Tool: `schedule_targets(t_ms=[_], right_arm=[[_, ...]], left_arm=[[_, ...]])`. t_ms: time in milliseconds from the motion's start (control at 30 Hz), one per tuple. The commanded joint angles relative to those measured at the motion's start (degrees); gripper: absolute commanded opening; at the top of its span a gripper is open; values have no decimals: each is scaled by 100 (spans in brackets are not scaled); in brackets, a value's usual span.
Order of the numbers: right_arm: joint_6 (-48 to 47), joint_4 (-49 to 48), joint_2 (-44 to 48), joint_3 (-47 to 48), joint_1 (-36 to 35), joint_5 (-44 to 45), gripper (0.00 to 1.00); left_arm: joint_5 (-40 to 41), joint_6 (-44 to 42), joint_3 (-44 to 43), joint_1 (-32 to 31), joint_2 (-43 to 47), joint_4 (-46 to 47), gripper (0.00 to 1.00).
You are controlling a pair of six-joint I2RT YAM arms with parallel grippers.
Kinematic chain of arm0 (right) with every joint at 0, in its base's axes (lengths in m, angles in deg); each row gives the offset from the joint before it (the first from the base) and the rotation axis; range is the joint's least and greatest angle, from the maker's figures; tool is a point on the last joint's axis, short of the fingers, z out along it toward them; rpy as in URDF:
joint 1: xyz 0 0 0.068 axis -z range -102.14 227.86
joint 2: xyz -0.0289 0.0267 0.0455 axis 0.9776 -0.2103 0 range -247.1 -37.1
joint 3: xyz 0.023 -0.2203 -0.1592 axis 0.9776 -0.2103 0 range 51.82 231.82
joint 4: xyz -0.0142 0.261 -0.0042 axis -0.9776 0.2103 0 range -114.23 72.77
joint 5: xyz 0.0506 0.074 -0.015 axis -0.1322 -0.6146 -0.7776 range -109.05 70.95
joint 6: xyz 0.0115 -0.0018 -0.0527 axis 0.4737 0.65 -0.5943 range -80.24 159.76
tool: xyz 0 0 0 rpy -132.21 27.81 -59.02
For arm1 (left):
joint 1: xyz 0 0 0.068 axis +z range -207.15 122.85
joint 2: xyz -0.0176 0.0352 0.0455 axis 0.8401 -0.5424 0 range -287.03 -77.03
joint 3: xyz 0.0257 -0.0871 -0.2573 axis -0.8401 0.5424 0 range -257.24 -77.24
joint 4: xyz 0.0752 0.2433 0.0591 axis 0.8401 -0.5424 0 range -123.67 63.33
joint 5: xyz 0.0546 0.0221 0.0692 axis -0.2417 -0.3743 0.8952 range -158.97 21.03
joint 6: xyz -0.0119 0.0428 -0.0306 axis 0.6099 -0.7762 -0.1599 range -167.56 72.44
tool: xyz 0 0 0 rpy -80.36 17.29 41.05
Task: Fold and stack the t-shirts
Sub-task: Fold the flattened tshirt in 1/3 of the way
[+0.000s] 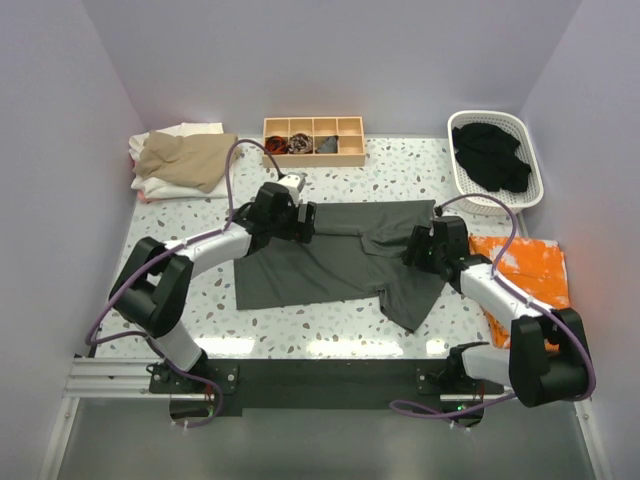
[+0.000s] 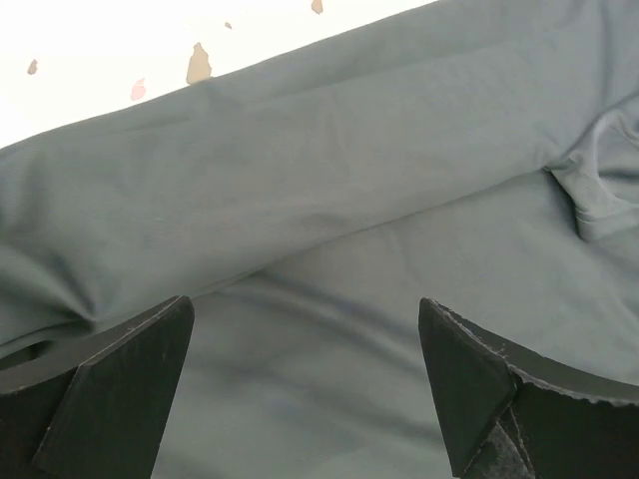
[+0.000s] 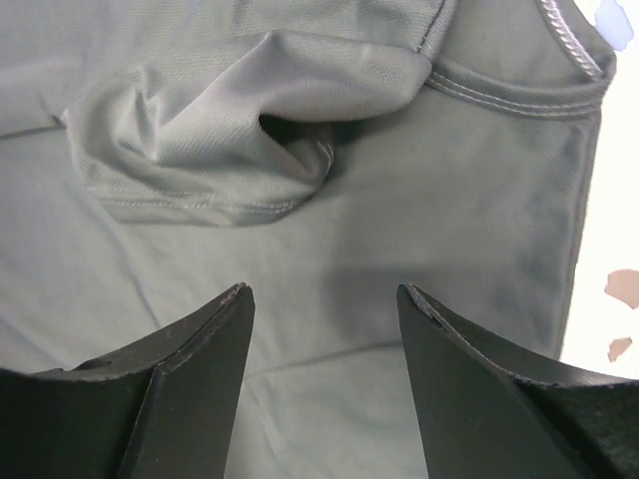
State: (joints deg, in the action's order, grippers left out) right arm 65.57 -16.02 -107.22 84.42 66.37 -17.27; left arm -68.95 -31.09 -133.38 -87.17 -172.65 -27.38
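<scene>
The sleeve of the grey t-shirt is crumpled over the shirt's body, so I should use my right gripper to pinch the sleeve's hem point(image 3: 308, 190) and pull it flat before the next fold.
A dark charcoal-grey t-shirt point(image 1: 330, 260) lies spread on the table's middle, one part trailing toward the front right. My left gripper point(image 1: 303, 222) is open just above its upper left part; the left wrist view shows grey cloth point(image 2: 329, 200) between the spread fingers point(image 2: 130, 369). My right gripper point(image 1: 413, 247) is open over the shirt's right side; the right wrist view shows a crumpled sleeve point(image 3: 230, 140) and a stitched hem point(image 3: 519, 100) ahead of the fingers point(image 3: 200, 359). A tan shirt point(image 1: 185, 158) lies on white ones point(image 1: 160, 188) at the back left. Black shirts point(image 1: 490, 155) fill a basket.
A white basket point(image 1: 530, 135) stands at the back right. A wooden compartment box point(image 1: 313, 140) with small fabric rolls is at the back centre. An orange cloth point(image 1: 530, 270) lies at the right edge. Speckled table point(image 1: 320, 320) shows in front of the shirt.
</scene>
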Motion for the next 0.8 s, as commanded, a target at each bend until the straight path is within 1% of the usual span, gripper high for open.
schedule_targets(t_ms=[0, 67, 167, 200, 267, 433, 567, 667, 767], right_arm=[[74, -670, -413, 185, 15, -64, 64], [92, -733, -571, 247, 15, -29, 64], [100, -794, -870, 396, 23, -116, 63], [109, -1012, -897, 370, 24, -134, 63], [118, -1084, -994, 387, 15, -143, 62], [48, -1251, -1055, 396, 24, -169, 63], [39, -1400, -1248, 449, 15, -169, 61], [57, -1462, -1476, 528, 23, -310, 52], [30, -1533, -1600, 607, 24, -389, 38]], left_arm=[[552, -126, -64, 31, 289, -181, 100], [771, -214, -72, 40, 228, -201, 100], [1026, -329, -300, 101, -106, -499, 100], [1062, -355, -310, 110, -255, -544, 100], [1246, -346, -266, 189, -335, -535, 100], [1072, -144, -38, 523, -291, -228, 100], [1124, -162, -98, 751, -458, -271, 100], [1220, -197, -160, 866, -634, -324, 100], [1221, -188, -161, 971, -757, -342, 100]])
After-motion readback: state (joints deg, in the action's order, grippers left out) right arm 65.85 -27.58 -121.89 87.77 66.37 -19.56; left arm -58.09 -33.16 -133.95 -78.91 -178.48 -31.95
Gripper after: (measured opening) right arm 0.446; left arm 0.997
